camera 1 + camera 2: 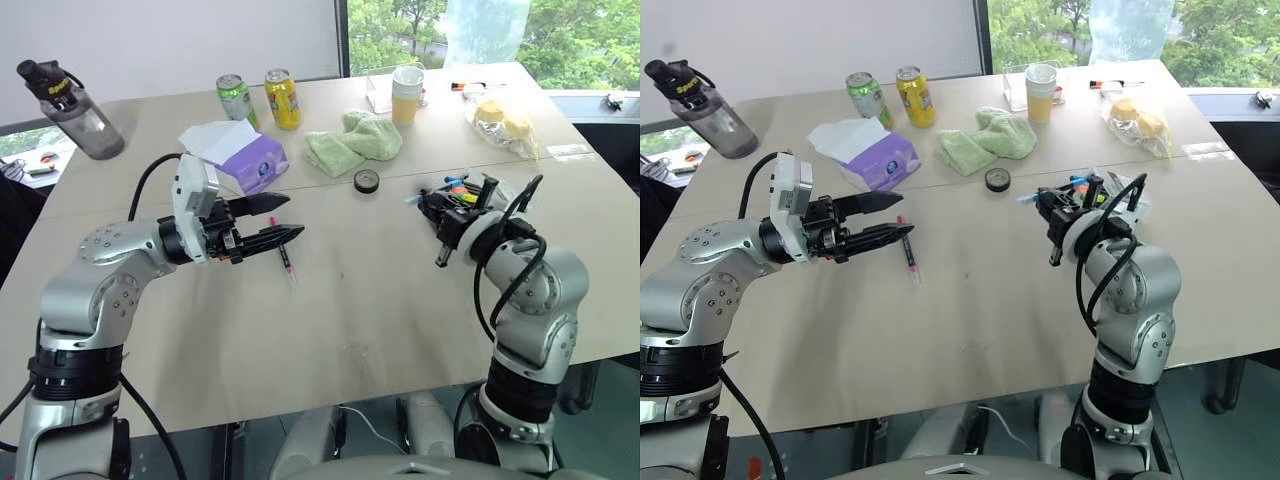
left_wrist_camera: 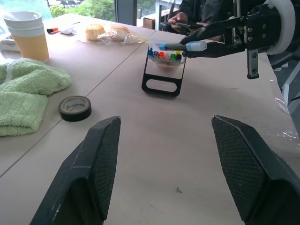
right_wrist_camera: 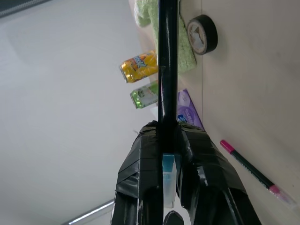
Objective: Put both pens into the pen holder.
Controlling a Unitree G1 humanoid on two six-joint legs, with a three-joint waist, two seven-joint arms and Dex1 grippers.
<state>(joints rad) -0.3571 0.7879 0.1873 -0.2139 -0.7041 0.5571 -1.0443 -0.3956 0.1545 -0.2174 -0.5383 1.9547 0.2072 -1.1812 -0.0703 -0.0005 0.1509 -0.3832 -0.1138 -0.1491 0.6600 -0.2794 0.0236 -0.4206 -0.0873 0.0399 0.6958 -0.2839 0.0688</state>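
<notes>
The robot's left gripper should next close on the pen's dark body (image 1: 284, 252), toward the tissue box, on the pen with the pink cap that lies flat on the table.
The pen with the pink cap (image 1: 284, 257) lies flat on the table, just beyond and below my left gripper (image 1: 293, 217). That gripper hovers level and open, with nothing between its fingers (image 2: 96, 159). My right gripper (image 1: 430, 205) is shut on the dark pen (image 3: 167, 70), whose blue end (image 2: 163, 47) pokes out past the fingertips. It hangs just above the pen holder (image 2: 164, 63), a small clear box on a black looped frame with several coloured markers standing in it. In the head views the right gripper partly hides the holder (image 1: 1080, 188).
A black tape roll (image 1: 367, 180) and green cloths (image 1: 355, 140) lie mid-table. A purple tissue box (image 1: 250, 160), two cans (image 1: 282, 97), a water bottle (image 1: 75, 110), stacked cups (image 1: 407, 93) and bagged food (image 1: 500, 122) stand further back. A person's hands (image 2: 185, 16) hold a phone beyond the table.
</notes>
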